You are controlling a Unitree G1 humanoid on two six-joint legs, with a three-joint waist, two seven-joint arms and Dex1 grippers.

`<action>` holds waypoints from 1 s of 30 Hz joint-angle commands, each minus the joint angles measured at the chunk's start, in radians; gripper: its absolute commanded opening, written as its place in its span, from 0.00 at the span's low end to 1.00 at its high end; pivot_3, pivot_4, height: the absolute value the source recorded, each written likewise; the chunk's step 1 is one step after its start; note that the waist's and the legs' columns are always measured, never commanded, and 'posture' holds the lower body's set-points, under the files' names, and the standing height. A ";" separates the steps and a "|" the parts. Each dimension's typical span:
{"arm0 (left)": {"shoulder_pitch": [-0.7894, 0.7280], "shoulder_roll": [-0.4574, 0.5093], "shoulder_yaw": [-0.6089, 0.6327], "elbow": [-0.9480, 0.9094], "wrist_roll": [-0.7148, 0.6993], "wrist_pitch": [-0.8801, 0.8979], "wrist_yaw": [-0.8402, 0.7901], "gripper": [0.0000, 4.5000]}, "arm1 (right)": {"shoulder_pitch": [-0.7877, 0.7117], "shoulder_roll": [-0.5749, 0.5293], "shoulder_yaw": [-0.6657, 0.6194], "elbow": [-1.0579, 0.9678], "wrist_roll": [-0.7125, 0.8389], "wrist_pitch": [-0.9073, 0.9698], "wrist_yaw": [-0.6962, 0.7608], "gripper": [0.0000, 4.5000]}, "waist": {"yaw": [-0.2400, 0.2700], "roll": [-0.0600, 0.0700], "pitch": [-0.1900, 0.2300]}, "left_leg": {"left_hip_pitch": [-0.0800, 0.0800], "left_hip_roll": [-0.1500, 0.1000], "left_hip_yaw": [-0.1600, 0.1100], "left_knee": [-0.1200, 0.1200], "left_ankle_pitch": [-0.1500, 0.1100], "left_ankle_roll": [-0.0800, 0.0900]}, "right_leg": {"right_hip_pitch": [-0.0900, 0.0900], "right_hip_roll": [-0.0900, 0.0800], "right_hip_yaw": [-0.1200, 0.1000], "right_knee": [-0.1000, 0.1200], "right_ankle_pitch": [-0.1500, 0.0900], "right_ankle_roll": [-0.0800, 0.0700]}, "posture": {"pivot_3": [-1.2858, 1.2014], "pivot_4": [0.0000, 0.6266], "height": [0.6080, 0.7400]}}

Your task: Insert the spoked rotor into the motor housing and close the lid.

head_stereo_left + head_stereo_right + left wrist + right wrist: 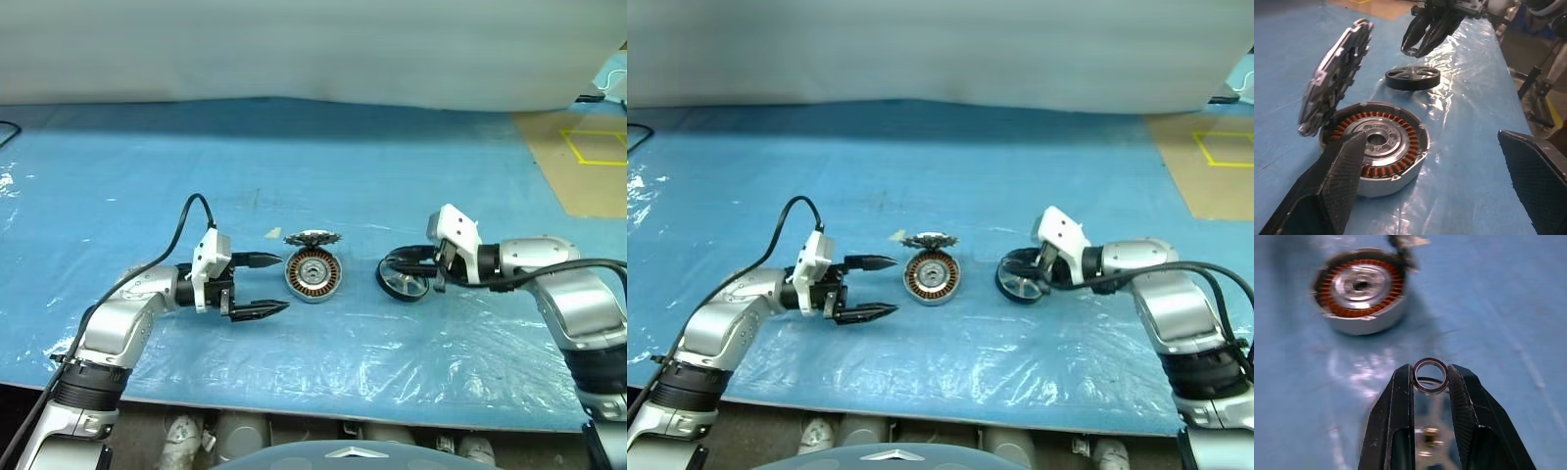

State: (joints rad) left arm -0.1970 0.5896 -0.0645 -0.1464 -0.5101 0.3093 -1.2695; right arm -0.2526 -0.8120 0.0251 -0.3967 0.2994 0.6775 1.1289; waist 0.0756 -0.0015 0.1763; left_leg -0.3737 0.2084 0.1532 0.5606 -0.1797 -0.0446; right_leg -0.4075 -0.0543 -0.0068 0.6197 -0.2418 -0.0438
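My right gripper will release the small dark ring, now held just over the rotor, on the silver middle part inside the motor housing's copper windings (313,269) (1361,285).
The motor housing (313,274) lies open on the blue sheet, with its copper windings and silver hub showing. Propped on edge against its far rim is the lid (1334,78), tilted and ribbed side out. The spoked rotor (1413,78) lies flat on the sheet to the right of the housing. My right gripper (1430,374) hovers just over the rotor, shut on a small dark ring (1430,375) held at its fingertips. My left gripper (282,284) stands open left of the housing, pointing at it, with nothing between its fingers.
A blue sheet under crinkled clear plastic (323,372) covers the table, whose front edge runs close to me. A small pale scrap (273,233) lies behind the housing. Brown flooring with yellow tape (593,147) sits at the far right.
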 commanded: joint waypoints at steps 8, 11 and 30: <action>0.043 0.024 0.001 -0.085 -0.020 -0.011 -0.007 1.00 | -0.124 0.087 0.138 -0.075 0.086 0.089 -0.070 0.13 | -0.007 0.000 0.000 | 0.004 -0.001 0.000 0.000 0.000 0.000 | 0.003 -0.001 0.002 0.001 0.000 0.000 | 0.52 0.24 1.00; 0.052 0.030 0.004 -0.071 0.002 -0.043 -0.006 1.00 | -0.185 0.135 0.197 -0.007 0.067 0.070 -0.079 0.13 | -0.007 0.000 0.000 | 0.003 -0.001 0.000 -0.001 0.001 -0.001 | 0.001 0.000 0.002 0.001 0.000 0.000 | 0.52 0.24 1.00; 0.079 0.006 0.020 0.011 0.078 -0.228 0.038 1.00 | -0.351 0.283 0.396 0.346 -0.137 -0.142 -0.073 0.13 | -0.008 0.000 0.000 | 0.002 -0.001 0.000 0.002 0.001 -0.001 | 0.002 -0.001 0.001 0.004 0.000 0.000 | 0.52 0.24 1.00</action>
State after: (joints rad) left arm -0.1142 0.5992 -0.0542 -0.1251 -0.4154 0.0956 -1.2351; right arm -0.5853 -0.5415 0.4169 -0.0620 0.1742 0.5589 1.0622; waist 0.0679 -0.0017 0.1759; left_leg -0.3711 0.2073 0.1534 0.5626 -0.1790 -0.0459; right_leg -0.4058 -0.0549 -0.0058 0.6240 -0.2419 -0.0436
